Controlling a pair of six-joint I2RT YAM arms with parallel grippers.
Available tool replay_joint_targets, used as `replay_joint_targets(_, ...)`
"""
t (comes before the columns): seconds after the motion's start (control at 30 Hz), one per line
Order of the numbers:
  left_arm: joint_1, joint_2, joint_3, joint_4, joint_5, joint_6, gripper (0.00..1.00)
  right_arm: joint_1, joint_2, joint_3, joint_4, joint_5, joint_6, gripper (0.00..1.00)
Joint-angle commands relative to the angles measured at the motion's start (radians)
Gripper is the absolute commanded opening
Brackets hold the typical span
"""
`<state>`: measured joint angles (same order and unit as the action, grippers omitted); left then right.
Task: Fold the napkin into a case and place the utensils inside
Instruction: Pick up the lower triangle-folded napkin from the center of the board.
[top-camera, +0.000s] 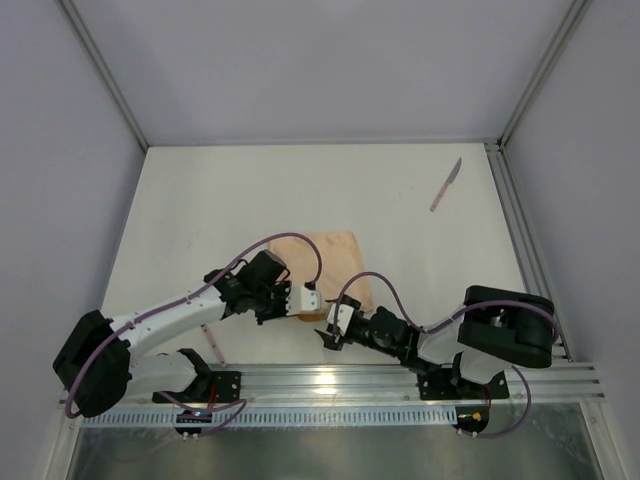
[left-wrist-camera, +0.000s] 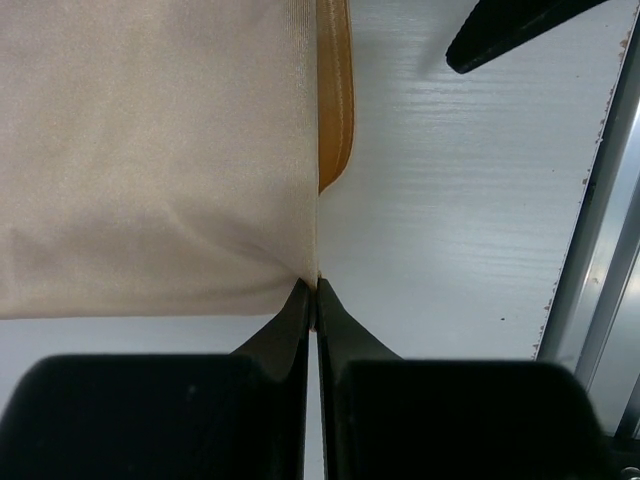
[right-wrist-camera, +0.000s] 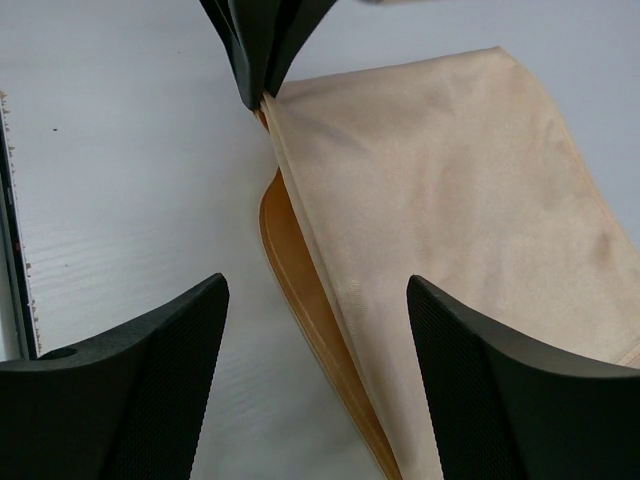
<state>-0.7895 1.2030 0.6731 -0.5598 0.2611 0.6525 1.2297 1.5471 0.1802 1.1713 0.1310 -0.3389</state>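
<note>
The orange lower layer sticks out past the napkin's upper layer, so next the left gripper opens and takes the napkin's near edge closer to that orange strip (left-wrist-camera: 318, 200) to make the layers even.
The peach napkin (top-camera: 335, 262) lies folded on the table, its upper layer pale and a darker orange lower layer (right-wrist-camera: 300, 290) showing along the near edge. My left gripper (top-camera: 309, 310) is shut on the napkin's near corner (left-wrist-camera: 312, 270), its jaws pressed together on the cloth. My right gripper (top-camera: 326, 333) is open just beside it, its fingers (right-wrist-camera: 170, 370) straddling the napkin's near edge without touching it. The knife (top-camera: 446, 185) lies at the far right. A slim pale piece (top-camera: 210, 343) by the left arm may be the fork.
The metal rail (top-camera: 400, 380) runs along the near table edge, close behind both grippers. Frame posts and grey walls bound the table on the left, right and far sides. The left fingertips (right-wrist-camera: 262, 50) show just ahead of the right gripper.
</note>
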Motion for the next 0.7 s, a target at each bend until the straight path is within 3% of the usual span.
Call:
replay_joint_targets(0.0,0.012,0.004,0.042,-0.003,0.033,-0.014,0.0,-0.024,-0.033,-0.002,-0.024,-0.022,0.067,0.75)
replay_joint_targets(0.1,0.012,0.016,0.033,-0.005,0.03,-0.007,0.0,-0.05,-0.07,-0.025,-0.029,-0.05,0.11,0.76)
replay_joint_targets(0.2,0.012,0.047,0.014,-0.006,0.018,0.013,0.0,-0.145,-0.195,-0.01,-0.157,-0.172,0.257,0.75)
replay_joint_targets(0.23,0.012,0.058,0.005,-0.008,0.02,0.019,0.0,-0.172,-0.265,0.016,-0.329,-0.194,0.3,0.73)
replay_joint_targets(0.33,0.012,0.099,0.011,-0.015,0.032,0.036,0.0,-0.243,-0.326,0.1,-0.566,-0.237,0.389,0.64)
replay_joint_targets(0.5,0.01,0.142,0.025,-0.015,0.032,0.044,0.03,-0.326,-0.317,0.096,-0.584,-0.289,0.474,0.49)
replay_joint_targets(0.6,0.003,0.142,0.028,-0.037,0.03,0.055,0.25,-0.358,-0.266,0.117,-0.608,-0.309,0.514,0.41)
replay_joint_targets(0.63,-0.01,0.129,0.029,-0.041,0.029,0.053,0.39,-0.387,-0.253,0.12,-0.61,-0.338,0.544,0.38)
replay_joint_targets(0.67,-0.016,0.119,0.031,-0.046,0.021,0.052,0.44,-0.4,-0.239,0.13,-0.611,-0.352,0.557,0.36)
